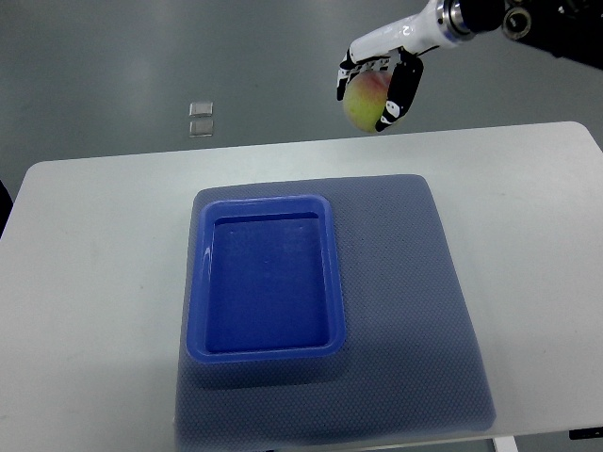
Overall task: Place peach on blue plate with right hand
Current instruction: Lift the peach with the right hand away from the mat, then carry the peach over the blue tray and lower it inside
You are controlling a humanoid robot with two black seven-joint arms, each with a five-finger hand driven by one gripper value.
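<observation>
The peach will leave my right gripper just beyond the middle of the blue plate (272, 270), slightly toward its far rim. The peach hangs high above the mat, to the right of the plate's middle, now.
My right hand (380, 87) reaches in from the upper right and is shut on a yellow-green peach with a pink blush (366, 100). Hand and peach hang in the air above the table's far edge, to the upper right of the plate. The blue plate (201, 282) is a rectangular tray with a raised rim. It lies empty on the left part of a grey-blue mat (415, 301) in the middle of the white table. No left arm shows.
The white table (94, 282) spans the picture, its far edge running just below the hand. Beyond it on the grey floor lie two small pale squares (201, 117). A dark object shows at the left edge (4, 200).
</observation>
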